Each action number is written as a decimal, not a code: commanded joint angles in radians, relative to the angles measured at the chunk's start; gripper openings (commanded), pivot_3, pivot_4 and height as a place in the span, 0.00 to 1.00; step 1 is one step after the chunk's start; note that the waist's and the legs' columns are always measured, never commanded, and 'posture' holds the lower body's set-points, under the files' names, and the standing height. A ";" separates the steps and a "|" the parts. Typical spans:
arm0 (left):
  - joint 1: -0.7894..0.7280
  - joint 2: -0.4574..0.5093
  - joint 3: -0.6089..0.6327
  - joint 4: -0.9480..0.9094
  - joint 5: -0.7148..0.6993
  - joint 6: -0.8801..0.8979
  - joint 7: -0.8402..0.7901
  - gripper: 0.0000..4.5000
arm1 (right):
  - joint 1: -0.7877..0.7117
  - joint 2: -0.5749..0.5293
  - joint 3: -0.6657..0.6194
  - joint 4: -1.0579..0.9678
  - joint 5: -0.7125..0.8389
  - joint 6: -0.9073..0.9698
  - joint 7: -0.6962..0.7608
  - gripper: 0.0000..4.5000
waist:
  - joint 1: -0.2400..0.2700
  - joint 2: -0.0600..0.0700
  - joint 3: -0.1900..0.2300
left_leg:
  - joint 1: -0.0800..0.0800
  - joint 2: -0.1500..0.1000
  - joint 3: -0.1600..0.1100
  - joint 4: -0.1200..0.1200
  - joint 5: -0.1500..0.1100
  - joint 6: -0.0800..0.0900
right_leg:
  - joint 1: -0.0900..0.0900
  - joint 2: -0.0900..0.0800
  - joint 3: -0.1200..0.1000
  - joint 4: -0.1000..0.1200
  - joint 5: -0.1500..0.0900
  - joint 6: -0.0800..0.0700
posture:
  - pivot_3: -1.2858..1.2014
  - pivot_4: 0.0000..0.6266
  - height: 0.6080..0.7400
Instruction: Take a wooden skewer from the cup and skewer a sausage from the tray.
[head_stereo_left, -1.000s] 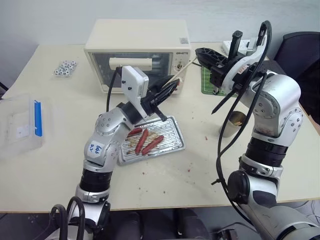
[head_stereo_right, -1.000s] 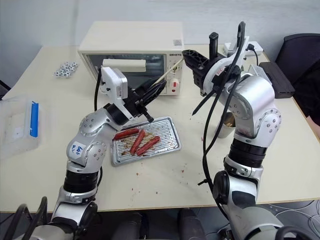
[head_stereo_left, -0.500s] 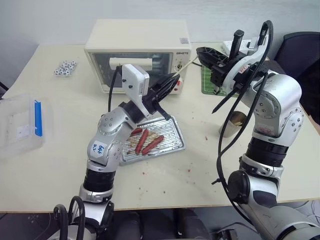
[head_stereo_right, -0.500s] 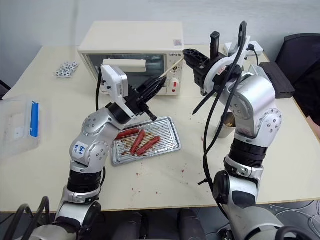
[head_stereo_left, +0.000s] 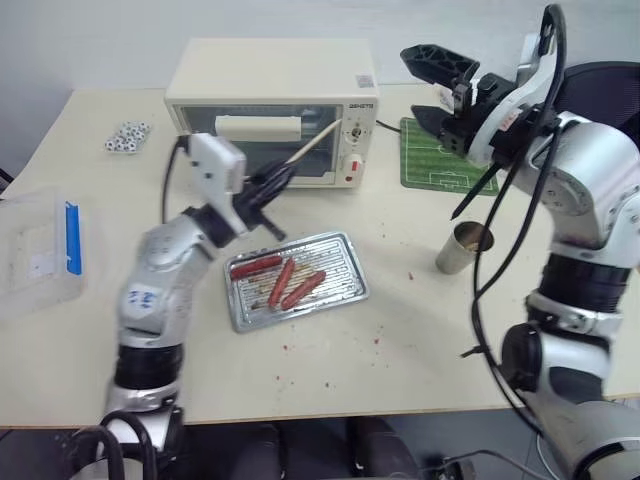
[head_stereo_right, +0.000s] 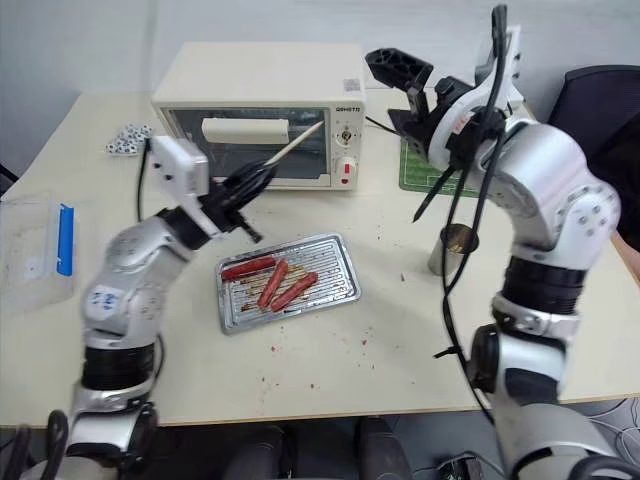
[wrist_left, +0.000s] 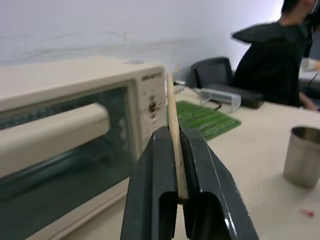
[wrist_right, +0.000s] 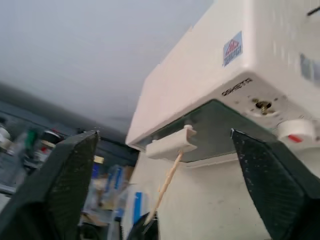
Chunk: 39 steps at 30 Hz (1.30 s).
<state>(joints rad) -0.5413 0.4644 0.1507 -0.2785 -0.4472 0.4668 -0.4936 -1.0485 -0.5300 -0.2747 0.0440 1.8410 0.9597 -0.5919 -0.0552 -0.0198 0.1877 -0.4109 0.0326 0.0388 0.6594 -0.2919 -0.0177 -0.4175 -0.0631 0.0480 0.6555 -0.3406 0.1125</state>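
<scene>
My right gripper goes next to grip the middle of the silver tray's sausage nearest the grey cup (head_stereo_left: 306, 288).
My left gripper (head_stereo_left: 268, 180) is shut on the wooden skewer (head_stereo_left: 312, 147), a thin pale stick held in front of the toaster oven's door and slanting up toward the right. The left wrist view has the skewer (wrist_left: 172, 120) pinched between the two dark fingers (wrist_left: 200, 165). High at the right, apart from the stick, my right gripper (head_stereo_left: 428, 90) stands wide open and empty. Three reddish-brown sausages (head_stereo_left: 284, 281) lie side by side in the silver tray (head_stereo_left: 343, 262) at mid table. The grey cup (head_stereo_left: 465, 247) stands to the right of the tray.
A cream toaster oven (head_stereo_left: 270, 80) sits at the back, a green pitch mat (head_stereo_left: 440, 165) to its right. At the left edge lies a clear plastic box (head_stereo_left: 40, 250), with small balls (head_stereo_left: 128, 135) behind it. A person (wrist_left: 277, 60) sits beyond the table.
The right gripper has opened and let go of the skewer's far end. The left arm has swung to the left with the skewer in its grip.
</scene>
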 joint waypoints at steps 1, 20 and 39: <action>0.070 0.113 0.072 -0.099 -0.054 0.048 -0.082 0.00 | -0.066 -0.157 0.207 -0.068 -0.340 0.109 0.442 0.99 | 0.000 0.001 0.000 | 0.000 0.000 0.000 0.000 0.000 0.000 | 0.000 0.000 0.000 -0.001 0.000 0.000 | 0.52 0.24 1.00; 0.494 0.413 0.519 -0.384 -0.273 0.268 -0.184 0.00 | -0.045 -0.121 0.927 -0.055 -1.481 -0.473 1.707 0.78 | -0.002 0.000 0.000 | 0.004 -0.003 -0.002 -0.004 -0.003 0.004 | 0.001 -0.007 -0.001 -0.007 -0.001 -0.002 | 0.52 0.24 1.00; 0.498 0.417 0.516 -0.448 -0.353 0.291 -0.105 0.00 | -0.007 0.172 0.915 0.338 -1.810 -0.728 1.806 0.35 | -0.005 0.000 0.000 | 0.005 -0.003 -0.002 -0.006 0.001 -0.003 | 0.002 -0.007 -0.013 0.000 -0.001 -0.003 | 0.52 0.24 1.00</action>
<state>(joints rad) -0.0384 0.8689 0.6473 -0.7013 -0.7846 0.7616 -0.6061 -1.0492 -0.3732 0.6675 0.3723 0.0452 0.2605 1.2126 -0.0601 -0.0199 0.1879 -0.4054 0.0295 0.0368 0.6535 -0.2907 -0.0209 -0.4157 -0.0702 0.0352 0.6552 -0.3412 0.1098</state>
